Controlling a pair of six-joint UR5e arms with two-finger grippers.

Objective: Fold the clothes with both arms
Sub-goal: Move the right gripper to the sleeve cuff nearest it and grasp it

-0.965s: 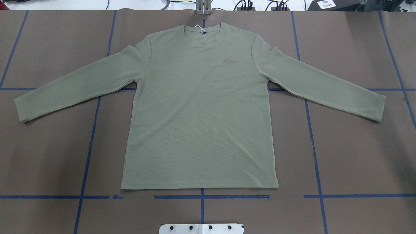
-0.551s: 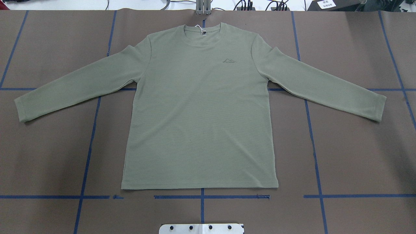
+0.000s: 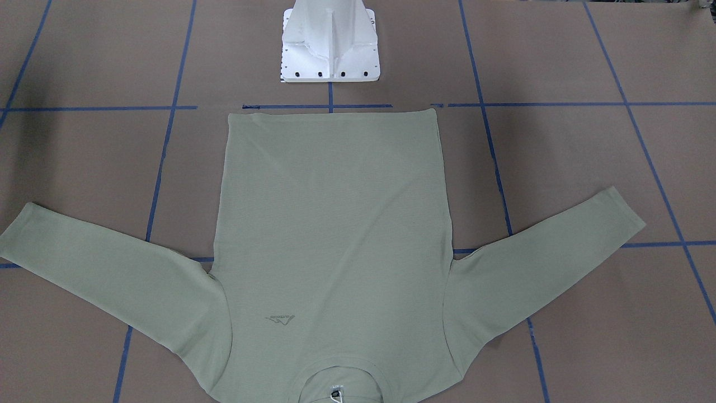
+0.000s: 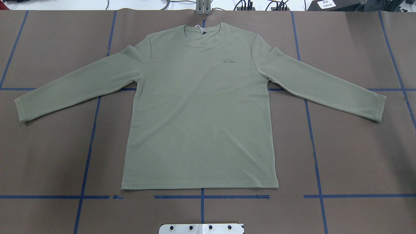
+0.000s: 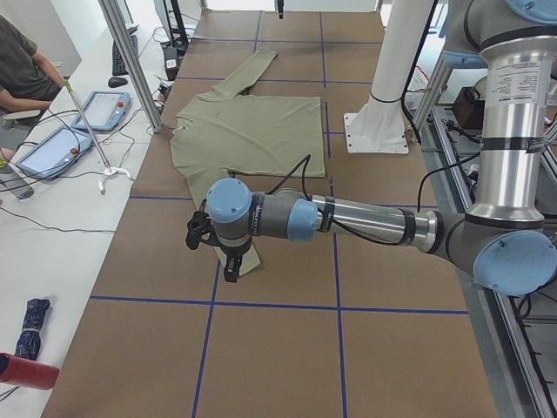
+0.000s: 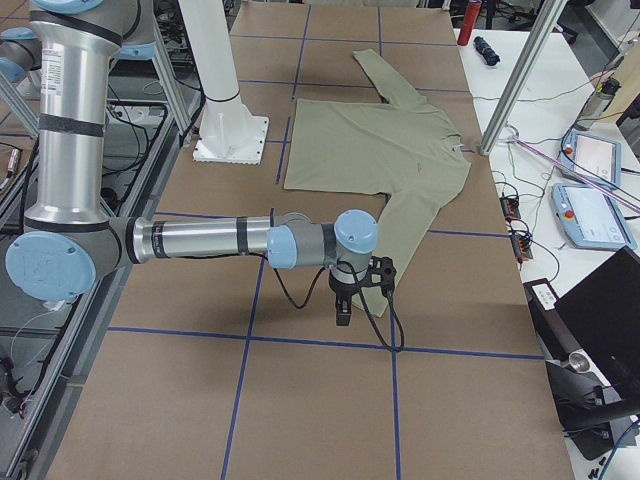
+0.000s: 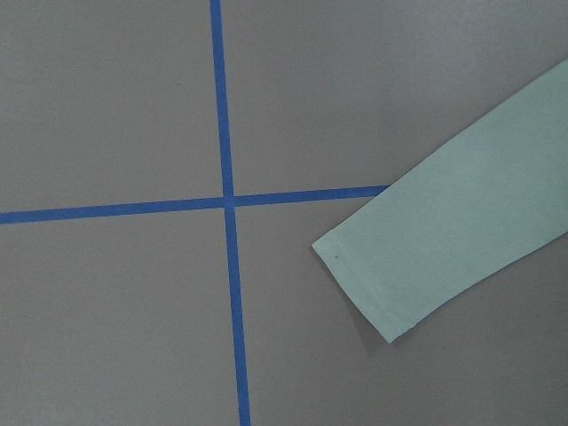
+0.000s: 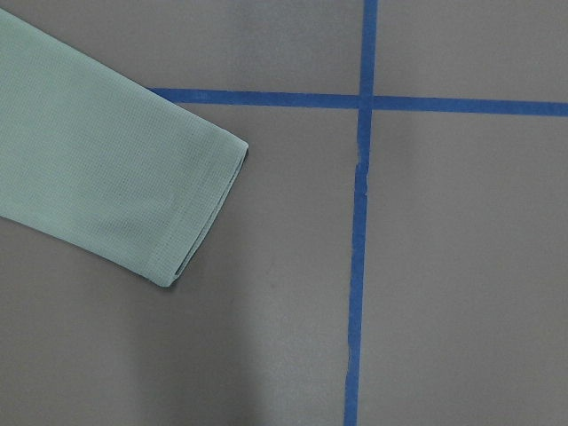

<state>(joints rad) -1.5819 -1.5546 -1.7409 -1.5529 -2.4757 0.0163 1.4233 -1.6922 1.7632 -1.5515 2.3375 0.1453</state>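
Observation:
My right gripper is to go next to the cuff's collar-side corner (image 3: 3,252) (image 8: 242,149) on the shirt sleeve beneath it, close to the blue tape line, and it should close there.
The pale sage-green long-sleeve shirt (image 4: 200,113) lies flat and face up on the brown table, sleeves spread wide. Its collar and white hang tag (image 4: 202,31) are at the far edge. My left gripper (image 5: 231,272) hangs over the left sleeve's cuff (image 7: 373,293), which also shows in the overhead view (image 4: 21,109). My right gripper (image 6: 342,315) hangs over the right sleeve's cuff (image 8: 204,213). Both grippers show only in the side views, so I cannot tell whether they are open or shut. Neither shows in the overhead or front view.
The white pedestal base (image 3: 330,45) stands just behind the shirt's hem. Blue tape lines (image 4: 201,197) cross the table. A side bench holds teach pendants (image 5: 100,109) by a metal post (image 5: 130,61). A seated person (image 5: 22,65) is nearby.

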